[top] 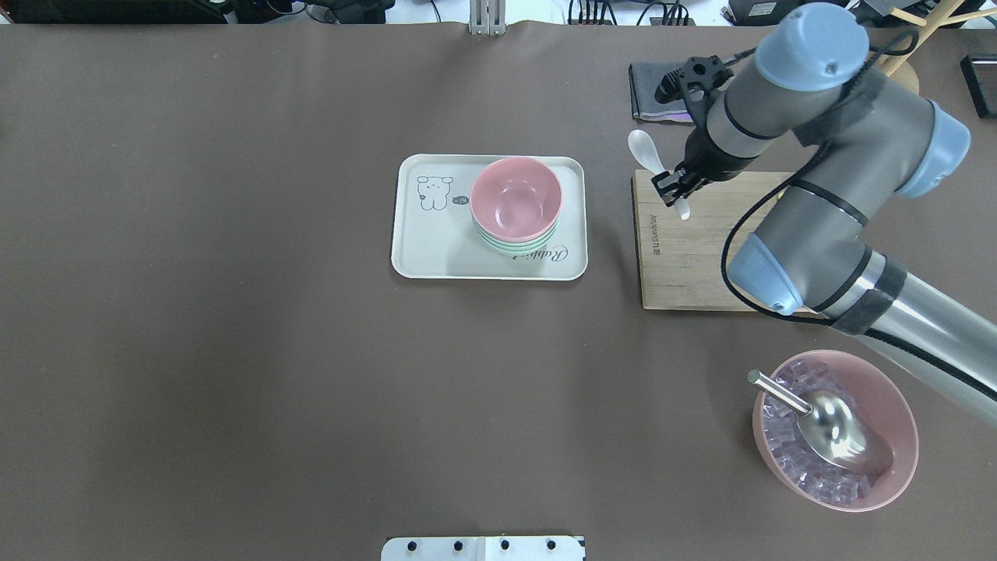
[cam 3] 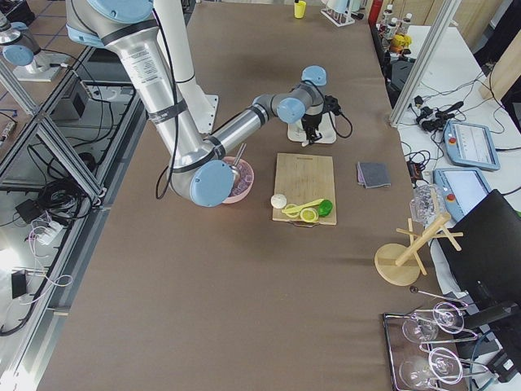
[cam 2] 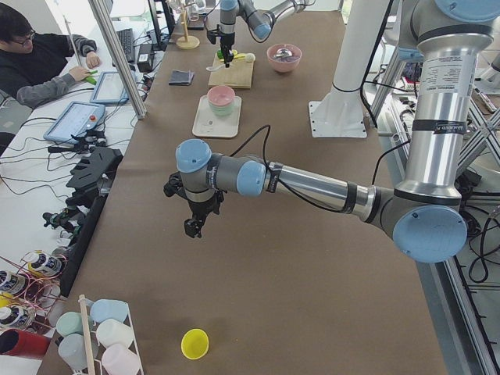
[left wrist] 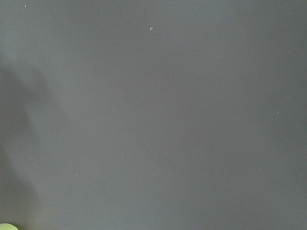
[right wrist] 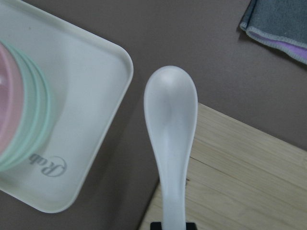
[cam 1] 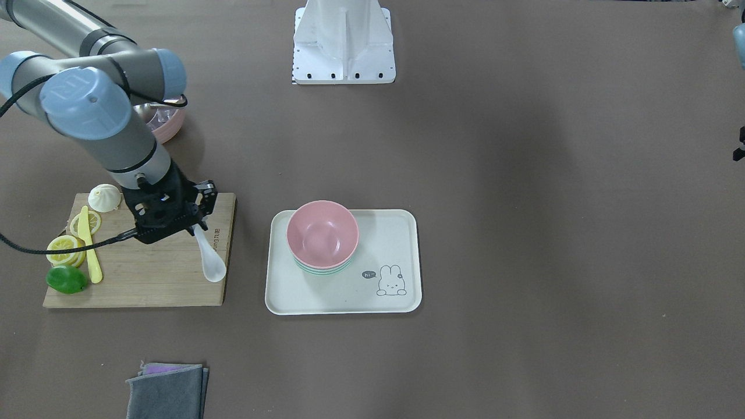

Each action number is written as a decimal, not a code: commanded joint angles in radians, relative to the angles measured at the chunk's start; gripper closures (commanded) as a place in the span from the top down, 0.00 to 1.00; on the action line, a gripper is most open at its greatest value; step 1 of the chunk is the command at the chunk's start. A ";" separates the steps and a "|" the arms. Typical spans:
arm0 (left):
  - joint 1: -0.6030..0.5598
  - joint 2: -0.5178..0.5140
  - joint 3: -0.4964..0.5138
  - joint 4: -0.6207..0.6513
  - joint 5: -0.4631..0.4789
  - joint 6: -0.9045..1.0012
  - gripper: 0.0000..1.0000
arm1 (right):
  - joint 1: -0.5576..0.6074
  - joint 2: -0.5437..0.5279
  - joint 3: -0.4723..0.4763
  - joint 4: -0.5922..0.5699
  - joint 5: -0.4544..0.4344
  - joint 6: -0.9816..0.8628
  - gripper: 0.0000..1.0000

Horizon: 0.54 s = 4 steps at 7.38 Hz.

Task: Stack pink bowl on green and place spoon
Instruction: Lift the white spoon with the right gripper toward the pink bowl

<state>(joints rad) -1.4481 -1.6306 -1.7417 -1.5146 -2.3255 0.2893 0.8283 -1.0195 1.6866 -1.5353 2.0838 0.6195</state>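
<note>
The robot's right gripper will release the white spoon inside the pink bowl on the cream tray [cam 1: 322, 234].
The pink bowl [cam 1: 322, 233] sits nested on the green bowl [cam 1: 323, 271] on a cream tray [cam 1: 387, 247]; the stack also shows in the overhead view [top: 516, 195]. My right gripper [cam 1: 195, 227] is shut on the handle of a white spoon [cam 1: 210, 261] and holds it above the wooden cutting board [cam 1: 151, 279], to the side of the tray. In the right wrist view the spoon [right wrist: 170, 124] points out past the board's corner, beside the tray [right wrist: 81, 96]. My left gripper [cam 2: 194, 226] hangs over bare table far from the tray; I cannot tell whether it is open.
On the board lie lemon slices [cam 1: 63, 249], a lime [cam 1: 67, 279], a yellow knife [cam 1: 90, 247] and a white round item [cam 1: 105, 198]. A pink bowl of ice with a metal scoop [top: 833, 428] stands near the right arm. A grey cloth [top: 650, 93] lies beyond the board.
</note>
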 commanded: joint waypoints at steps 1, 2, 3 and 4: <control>0.000 0.000 0.002 0.001 0.000 -0.001 0.98 | -0.087 0.140 0.005 -0.103 -0.007 0.385 0.00; 0.000 0.002 0.002 0.001 0.000 0.001 0.98 | -0.127 0.177 -0.004 -0.105 -0.017 0.495 0.00; 0.000 0.002 0.004 0.001 0.000 0.001 0.98 | -0.167 0.215 -0.030 -0.115 -0.071 0.563 0.00; 0.000 0.002 0.004 0.001 0.000 0.001 0.98 | -0.193 0.273 -0.086 -0.149 -0.115 0.584 0.00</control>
<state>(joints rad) -1.4481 -1.6293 -1.7387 -1.5140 -2.3255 0.2898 0.6781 -0.8145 1.6560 -1.6517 2.0243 1.1362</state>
